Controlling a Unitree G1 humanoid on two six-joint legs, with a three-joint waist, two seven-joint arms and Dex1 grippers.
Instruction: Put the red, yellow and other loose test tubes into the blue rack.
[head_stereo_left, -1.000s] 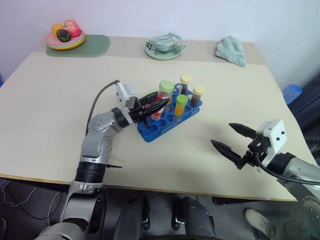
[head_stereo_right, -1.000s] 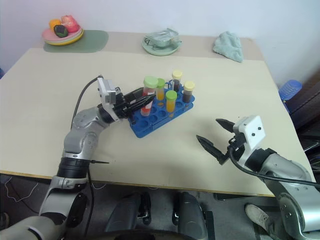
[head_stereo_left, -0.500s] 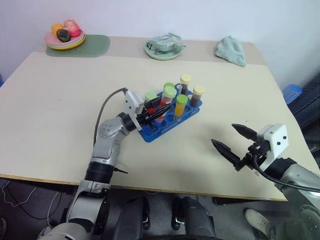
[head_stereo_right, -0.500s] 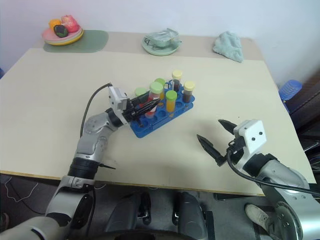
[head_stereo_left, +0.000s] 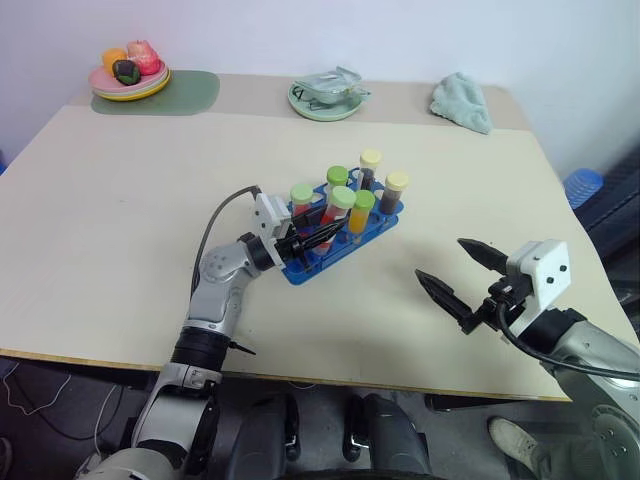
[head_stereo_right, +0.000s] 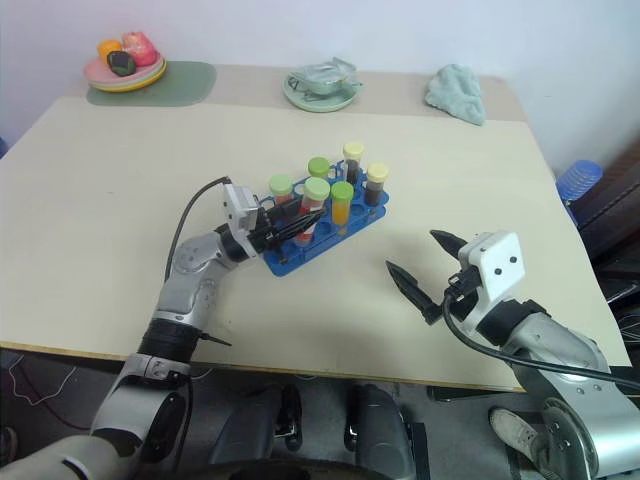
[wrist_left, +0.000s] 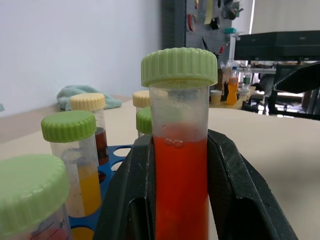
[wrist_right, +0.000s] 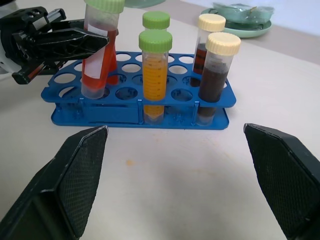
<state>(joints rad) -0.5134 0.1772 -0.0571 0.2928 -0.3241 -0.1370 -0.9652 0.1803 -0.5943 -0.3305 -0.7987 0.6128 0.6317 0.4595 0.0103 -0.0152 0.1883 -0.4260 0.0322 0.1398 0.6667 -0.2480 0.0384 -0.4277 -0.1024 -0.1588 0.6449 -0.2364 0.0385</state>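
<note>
The red tube slants, lower end above the rack's holes; next my left gripper opens, grips the red tube nearer that end (wrist_right: 96, 74) and straightens it.
The blue rack (head_stereo_left: 300, 268) stands mid-table with several capped tubes upright in it: orange ones with green caps (wrist_right: 155, 75) and dark ones with cream caps (wrist_right: 218, 70). My left gripper (head_stereo_left: 320, 232) is shut on a red test tube with a green cap (wrist_left: 181, 185). That tube (wrist_right: 98, 55) is almost upright, its lower end just above the top of the rack, near the rack's near-left end. My right gripper (head_stereo_left: 441, 258) hangs open and empty above the table, to the right of the rack and nearer to me. No yellow tube lies loose on the table.
At the back of the table (head_stereo_left: 120, 200) a plate of fruit (head_stereo_left: 130, 75) rests on a green mat (head_stereo_left: 185, 92). A green dish (head_stereo_left: 328, 98) and a teal cloth (head_stereo_left: 463, 100) lie further right. A blue stool (head_stereo_left: 585, 185) stands past the right edge.
My left gripper has sunk with the red tube, which went from leaning above the rack to being held lower, still just above it. The right gripper has stayed put, open.
</note>
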